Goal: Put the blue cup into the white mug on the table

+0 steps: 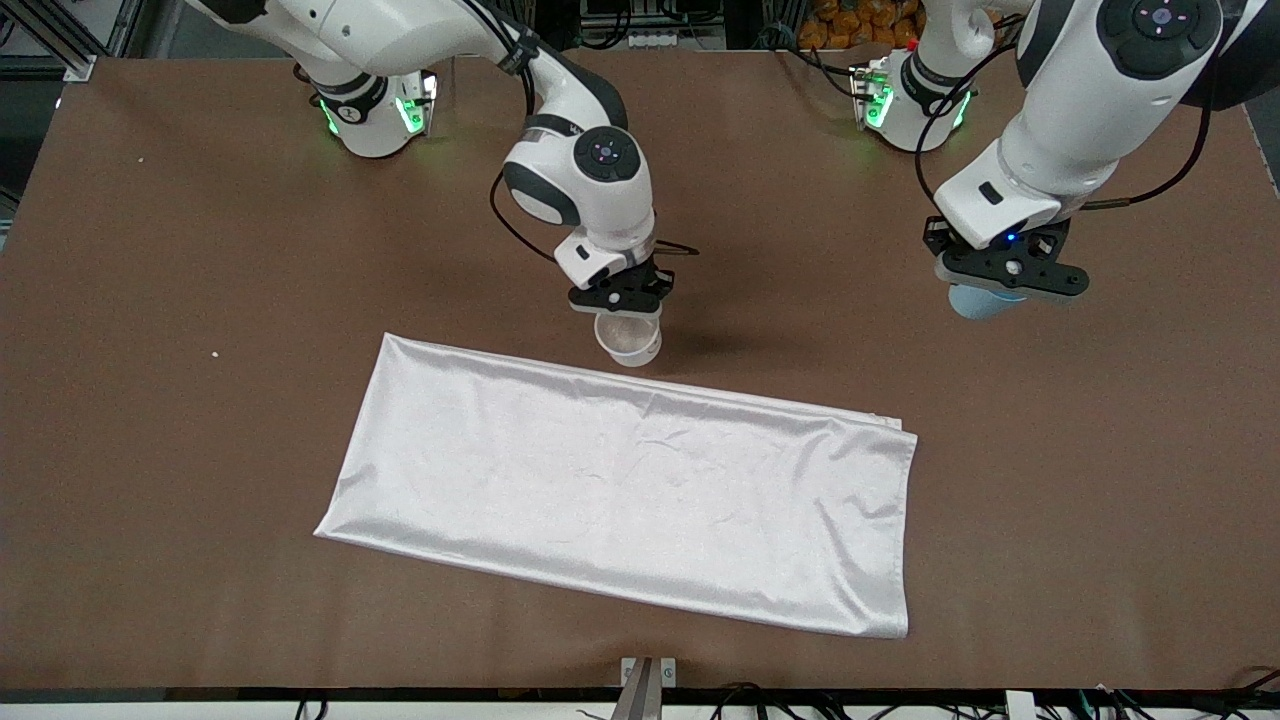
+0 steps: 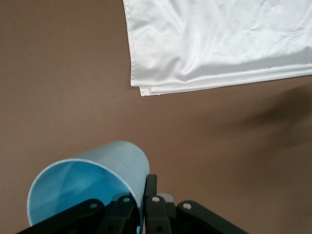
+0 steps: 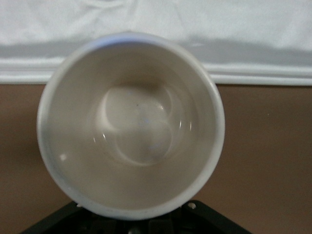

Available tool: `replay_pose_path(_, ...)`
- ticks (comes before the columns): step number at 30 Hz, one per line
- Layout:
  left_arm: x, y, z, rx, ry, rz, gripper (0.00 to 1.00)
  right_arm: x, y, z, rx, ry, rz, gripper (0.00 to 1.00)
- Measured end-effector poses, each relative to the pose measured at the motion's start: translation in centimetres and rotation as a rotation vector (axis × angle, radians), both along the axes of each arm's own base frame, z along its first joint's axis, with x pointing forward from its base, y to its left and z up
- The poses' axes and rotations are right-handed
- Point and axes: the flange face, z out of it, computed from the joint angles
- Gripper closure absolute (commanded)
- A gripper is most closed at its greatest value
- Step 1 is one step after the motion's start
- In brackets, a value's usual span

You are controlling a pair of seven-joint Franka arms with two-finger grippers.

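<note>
Next, my right gripper sets the white mug, now upright just by the cloth's edge, on the bare brown table [image 1: 655, 337] beside the white cloth's near-robot edge.
My left gripper [image 1: 1008, 282] is shut on the wall of the blue cup [image 1: 983, 303], with one finger inside the rim and one outside. It holds the cup up over the bare brown table [image 1: 1100, 450] toward the left arm's end. In the left wrist view the blue cup [image 2: 92, 178] shows its open mouth beside my left gripper [image 2: 145, 197]. My right gripper [image 1: 622, 302] is shut on the white mug [image 1: 630, 340], just by the cloth's edge nearest the robots. The white mug [image 3: 131, 122] is upright and empty, and it hides the right gripper's fingers.
A shiny white cloth [image 1: 630, 490] lies flat across the middle of the table, nearer the front camera than both grippers. Its folded corner [image 2: 146, 90] shows in the left wrist view, and its edge [image 3: 156, 73] lies beside the mug.
</note>
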Motion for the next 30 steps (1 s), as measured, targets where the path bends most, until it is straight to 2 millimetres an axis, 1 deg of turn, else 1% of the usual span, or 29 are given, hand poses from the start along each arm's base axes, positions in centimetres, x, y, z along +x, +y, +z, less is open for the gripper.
replay_pose_path(2, -0.1, 0.0, 0.3, -0.001, -0.005, 0.000, 1.00, -1.1, 0.8, -0.8, -0.016, -0.011, -0.006, 1.00)
replay_pose_path(5, -0.2, 0.2, 0.7, -0.003, -0.012, 0.004, 1.00, -2.8, 1.8, -2.5, -0.045, -0.030, -0.019, 1.00)
replay_pose_path(7, -0.2, 0.5, 0.8, -0.003, -0.015, 0.008, 1.00, -3.9, 2.3, -3.9, -0.064, -0.043, -0.031, 1.00)
replay_pose_path(12, -0.2, 0.6, 0.9, -0.004, -0.016, 0.011, 1.00, -5.5, 3.1, -6.7, -0.089, -0.055, -0.057, 1.00)
replay_pose_path(15, -0.2, 0.6, 0.9, -0.003, -0.016, 0.009, 1.00, -6.0, 3.3, -7.5, -0.092, -0.053, -0.064, 1.00)
replay_pose_path(18, -0.2, 0.5, 0.9, -0.003, -0.016, 0.009, 1.00, -6.0, 3.3, -7.5, -0.090, -0.053, -0.069, 1.00)
replay_pose_path(19, -0.2, 0.6, 0.9, -0.003, -0.016, 0.009, 1.00, -6.0, 3.4, -7.5, -0.089, -0.054, -0.071, 0.95)
replay_pose_path(20, -0.2, 0.6, 0.9, -0.003, -0.016, 0.009, 1.00, -5.9, 3.4, -7.4, -0.088, -0.054, -0.072, 0.82)
replay_pose_path(21, -0.2, 0.6, 0.9, -0.003, -0.016, 0.009, 1.00, -5.9, 3.4, -7.4, -0.087, -0.055, -0.074, 0.64)
replay_pose_path(23, -0.2, 0.6, 0.9, -0.003, -0.016, 0.009, 1.00, -5.8, 3.4, -7.3, -0.085, -0.056, -0.078, 0.20)
replay_pose_path(24, -0.2, 0.6, 0.9, -0.003, -0.016, 0.009, 1.00, -5.8, 3.5, -7.3, -0.084, -0.057, -0.082, 0.05)
replay_pose_path(25, -0.2, 0.6, 0.9, -0.003, -0.016, 0.009, 1.00, -5.8, 3.5, -7.2, -0.083, -0.057, -0.088, 0.00)
replay_pose_path(30, -0.2, 0.6, 0.9, -0.003, -0.016, 0.009, 1.00, -5.7, 3.6, -7.1, -0.077, -0.059, -0.131, 0.00)
